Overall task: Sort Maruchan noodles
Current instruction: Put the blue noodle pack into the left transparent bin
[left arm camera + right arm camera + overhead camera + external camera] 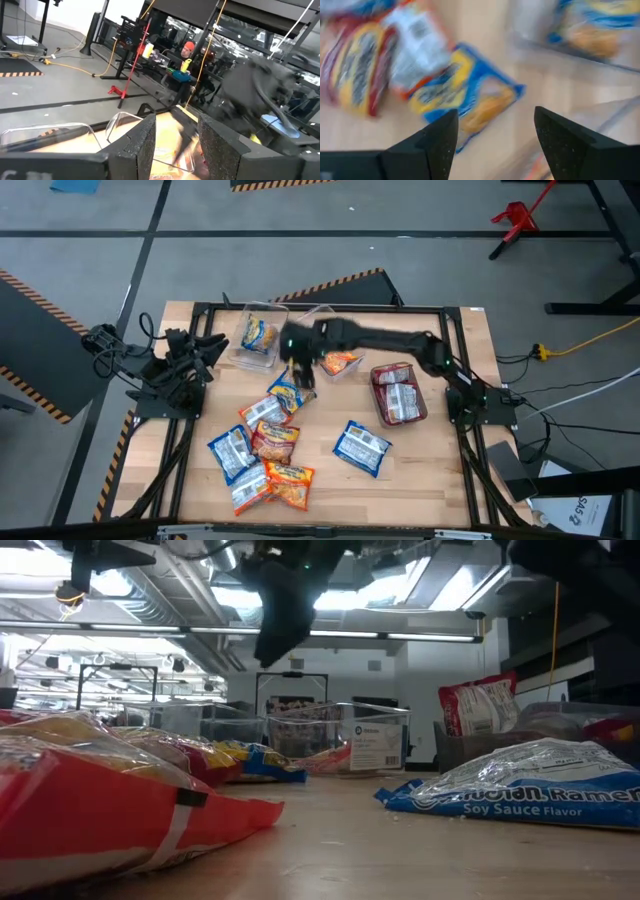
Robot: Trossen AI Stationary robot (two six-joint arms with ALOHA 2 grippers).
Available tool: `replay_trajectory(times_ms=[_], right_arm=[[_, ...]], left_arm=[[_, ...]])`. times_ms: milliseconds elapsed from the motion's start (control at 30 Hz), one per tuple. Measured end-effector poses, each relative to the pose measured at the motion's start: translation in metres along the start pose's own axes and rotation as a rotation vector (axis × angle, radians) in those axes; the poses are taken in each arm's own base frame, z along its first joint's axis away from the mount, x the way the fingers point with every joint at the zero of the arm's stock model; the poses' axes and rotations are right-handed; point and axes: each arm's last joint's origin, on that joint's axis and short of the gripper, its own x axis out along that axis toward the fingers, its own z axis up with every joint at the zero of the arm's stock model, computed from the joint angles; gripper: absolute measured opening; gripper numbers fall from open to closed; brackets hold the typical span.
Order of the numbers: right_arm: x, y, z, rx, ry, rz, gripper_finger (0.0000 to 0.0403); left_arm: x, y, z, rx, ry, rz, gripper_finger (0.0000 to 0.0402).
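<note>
Next, I close my right gripper on the near end [293, 408] [441, 110] of the blue-and-yellow packet, the end farther from the clear bins.
Several Maruchan noodle packets lie flat on the wooden table: a blue-and-yellow one [288, 392], blue ones [361, 448] [231, 450], a red-brown one [275, 438] and an orange one [290, 482]. My right gripper [300, 378] hangs open above the blue-and-yellow packet [470, 97], slanting down, with nothing between its fingers. In the low view it shows as a dark shape [280, 615] well above the table. My left gripper [210, 350] waits open at the table's left edge, pointing level, its fingers [145, 145] apart.
Three bins stand at the far side: a clear one [258, 338] holding a blue packet, a clear one [340, 363] holding an orange packet, and a grey one [398, 392] holding red packets. Bare wood lies at the near right [430, 480].
</note>
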Motion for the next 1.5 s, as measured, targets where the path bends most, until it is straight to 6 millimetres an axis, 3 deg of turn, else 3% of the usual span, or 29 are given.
replay_trajectory(times_ms=[300, 533, 900, 1233, 1367, 1500], right_arm=[[0.054, 0.081, -0.011, -0.417, 0.043, 0.059, 0.0244], [0.095, 0.114, -0.027, -0.661, -0.027, 0.016, 0.0244], [0.128, 0.101, -0.056, -0.623, 0.016, -0.031, 0.0243], [0.135, 0.086, -0.054, -0.507, -0.040, -0.120, 0.0238], [0.141, 0.086, -0.056, -0.484, -0.022, -0.129, 0.0205], [0.141, 0.088, -0.059, -0.486, 0.001, -0.125, 0.0146]], left_arm=[[0.000, 0.001, -0.002, 0.030, 0.011, 0.004, 0.0141], [0.000, 0.004, -0.008, 0.027, 0.038, 0.014, 0.0141], [0.000, 0.004, -0.008, 0.027, 0.041, 0.014, 0.0141], [0.000, 0.004, -0.009, 0.031, 0.043, 0.015, 0.0141], [0.000, 0.004, -0.009, 0.011, 0.045, 0.016, 0.0141], [0.000, 0.004, -0.009, 0.012, 0.056, -0.002, 0.0141]])
